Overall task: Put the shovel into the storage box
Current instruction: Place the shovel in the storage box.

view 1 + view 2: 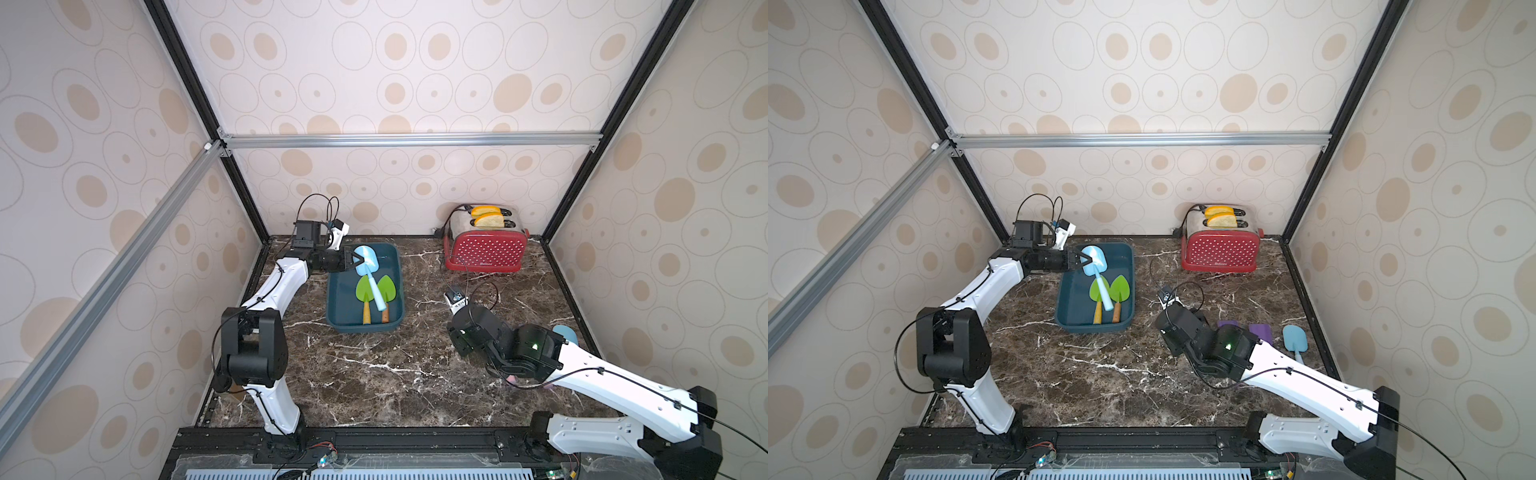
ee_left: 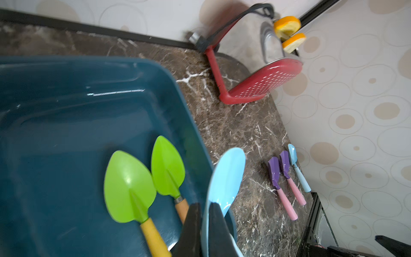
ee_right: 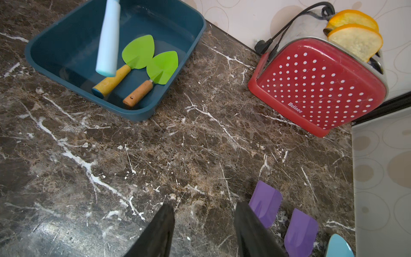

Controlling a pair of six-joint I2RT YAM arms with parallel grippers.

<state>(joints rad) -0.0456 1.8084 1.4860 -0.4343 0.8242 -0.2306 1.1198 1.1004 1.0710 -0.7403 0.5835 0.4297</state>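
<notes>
My left gripper is to release the light blue shovel inside the storage box (image 1: 342, 308) (image 2: 94, 233), next to the green shovel with the yellow handle.
The storage box (image 1: 365, 329) (image 1: 1092, 329) is a dark teal tub at the back left of the marble table. Two green shovels (image 1: 365, 289) (image 2: 129, 178) (image 3: 139, 52) lie inside it. My left gripper (image 1: 355, 261) (image 1: 1082, 259) (image 2: 205, 203) is shut on the blade of a light blue shovel (image 1: 368, 258) (image 2: 226, 175), held over the box with its handle (image 3: 109, 37) slanting above the green ones. My right gripper (image 3: 204, 205) is open above bare table, empty, one finger beside a purple shovel (image 3: 265, 203).
A red polka-dot toaster (image 1: 484, 249) (image 3: 320, 84) with bread slices stands at the back right, its cord trailing behind. Two purple shovels with pink handles (image 1: 1260, 332) (image 2: 274, 169) and another light blue shovel (image 1: 1295, 336) (image 2: 292, 153) lie near the right wall.
</notes>
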